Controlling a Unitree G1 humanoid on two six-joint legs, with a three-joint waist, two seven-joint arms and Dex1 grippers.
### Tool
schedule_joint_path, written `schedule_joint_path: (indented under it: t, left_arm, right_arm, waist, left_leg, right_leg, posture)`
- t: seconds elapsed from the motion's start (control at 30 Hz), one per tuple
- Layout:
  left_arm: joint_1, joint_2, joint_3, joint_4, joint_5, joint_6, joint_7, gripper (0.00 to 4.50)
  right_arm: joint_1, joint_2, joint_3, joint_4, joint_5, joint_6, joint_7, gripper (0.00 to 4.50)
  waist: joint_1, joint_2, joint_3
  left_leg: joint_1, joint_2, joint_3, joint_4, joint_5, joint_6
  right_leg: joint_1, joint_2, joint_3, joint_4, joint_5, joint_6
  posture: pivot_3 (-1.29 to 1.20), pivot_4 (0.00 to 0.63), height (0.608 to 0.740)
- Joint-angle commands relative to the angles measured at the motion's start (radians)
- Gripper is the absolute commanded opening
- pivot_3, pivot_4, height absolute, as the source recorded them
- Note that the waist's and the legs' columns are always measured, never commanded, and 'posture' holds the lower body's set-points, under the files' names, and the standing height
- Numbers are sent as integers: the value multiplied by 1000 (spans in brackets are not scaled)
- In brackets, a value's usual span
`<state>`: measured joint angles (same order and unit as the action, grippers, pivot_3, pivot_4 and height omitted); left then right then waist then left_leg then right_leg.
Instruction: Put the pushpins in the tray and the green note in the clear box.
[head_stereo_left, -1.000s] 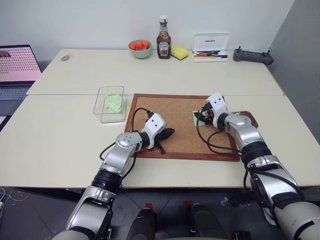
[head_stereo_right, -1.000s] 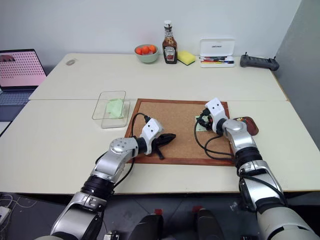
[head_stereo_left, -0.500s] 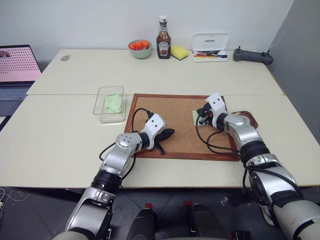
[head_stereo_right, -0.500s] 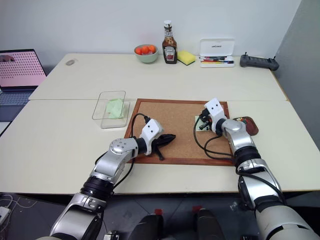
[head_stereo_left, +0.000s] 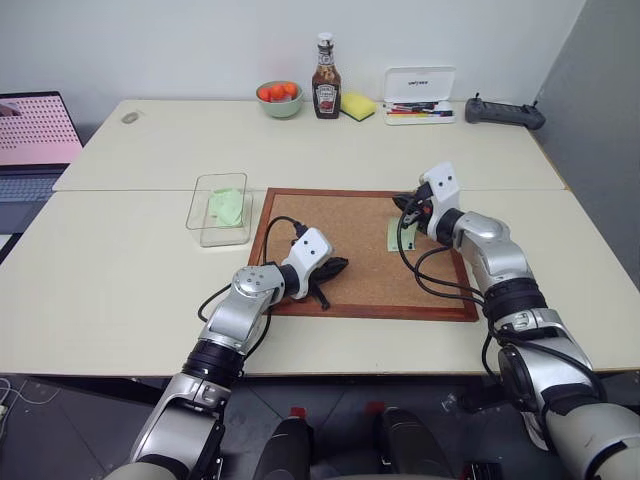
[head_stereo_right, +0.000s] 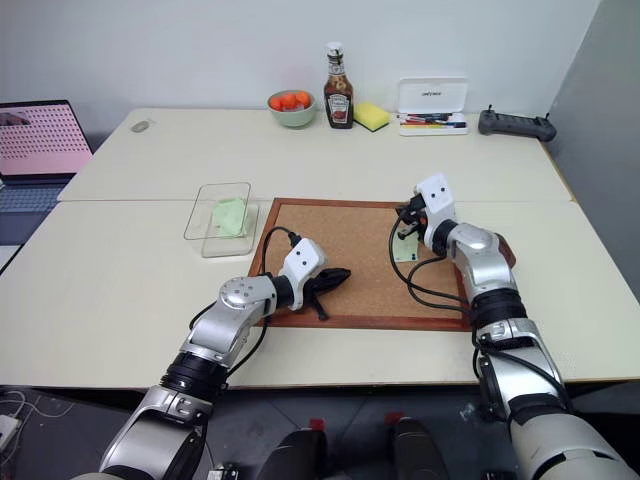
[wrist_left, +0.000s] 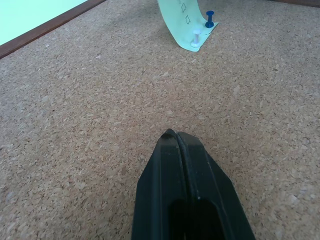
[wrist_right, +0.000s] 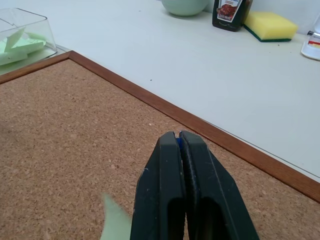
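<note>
My right gripper needs to let go of the blue pushpin in the middle of the tray (head_stereo_left: 491, 246) beside the cork board.
The green note (head_stereo_left: 394, 236) lies on the right part of the cork board (head_stereo_left: 340, 215). In the left wrist view the green note (wrist_left: 179, 22) curls up, with a blue pushpin (wrist_left: 209, 19) and a white one (wrist_left: 197, 37) standing in it. My right gripper (head_stereo_left: 404, 204) hovers just above the note's far edge, shut, with a sliver of blue pushpin (wrist_right: 178, 142) between its tips. The tray (head_stereo_right: 509, 254) peeks out from behind my right forearm. My left gripper (head_stereo_left: 337, 266) rests shut and empty on the board's near left. The clear box (head_stereo_left: 222, 208) stands left of the board.
Crumpled green paper (head_stereo_left: 228, 205) lies inside the clear box. Along the far edge stand a green bowl of oranges (head_stereo_left: 280, 97), a ketchup bottle (head_stereo_left: 327, 65), a yellow sponge (head_stereo_left: 358, 104), a white pen case (head_stereo_left: 420, 95) and a black controller (head_stereo_left: 507, 112). A laptop (head_stereo_left: 30, 140) is far left.
My right gripper closed at the note and then rose up and away from it, still shut. The left arm stayed still.
</note>
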<state>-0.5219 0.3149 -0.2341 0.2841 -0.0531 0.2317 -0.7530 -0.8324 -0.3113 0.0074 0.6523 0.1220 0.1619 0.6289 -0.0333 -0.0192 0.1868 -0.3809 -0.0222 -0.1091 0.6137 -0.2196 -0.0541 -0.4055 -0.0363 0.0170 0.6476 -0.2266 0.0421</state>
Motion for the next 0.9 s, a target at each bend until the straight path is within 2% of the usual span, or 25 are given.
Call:
schedule_joint_path:
  t: [0.03, 0.27, 0.53, 0.83, 0.9]
  left_arm:
    - [25, 2, -28, 24, 32, 24, 5, 0]
    - [28, 4, -31, 29, 37, 14, 4, 0]
    - [24, 1, -31, 37, 36, 12, 0, 0]
    - [24, 0, -27, 33, 37, 10, -2, 0]
    - [24, 2, -26, 32, 38, 10, -2, 0]
  right_arm:
    - [48, -56, -57, -187, 43, 72, -2, 24]
    - [219, -231, -100, -405, 5, 153, -3, 24]
    - [346, -385, -42, -412, -148, 129, -54, 24]
    - [347, -398, -18, -314, -229, 102, -122, 24]
    - [342, -396, -18, -307, -231, 103, -120, 454]
  waist:
    - [1, 0, 0]
    - [3, 1, -1]
    - [-2, 3, -2]
    - [1, 3, -2]
    - [1, 3, -2]
  left_leg:
    - [0, 0, 0, 0, 0, 0]
    - [-1, 0, 0, 0, 0, 0]
    - [1, 0, 2, 0, 0, 0]
    - [0, 0, 2, 0, 0, 0]
    - [0, 0, 2, 0, 0, 0]
  right_leg:
    - [0, 0, 0, 0, 0, 0]
    - [0, 0, -1, -1, 0, 0]
    - [1, 0, 1, 0, 0, 0]
    - [1, 0, 1, -1, 0, 1]
    - [1, 0, 1, -1, 0, 1]
  posture:
    - [0, 150, 740]
    - [0, 150, 740]
    - [0, 150, 740]
    - [0, 150, 740]
    - [0, 150, 740]
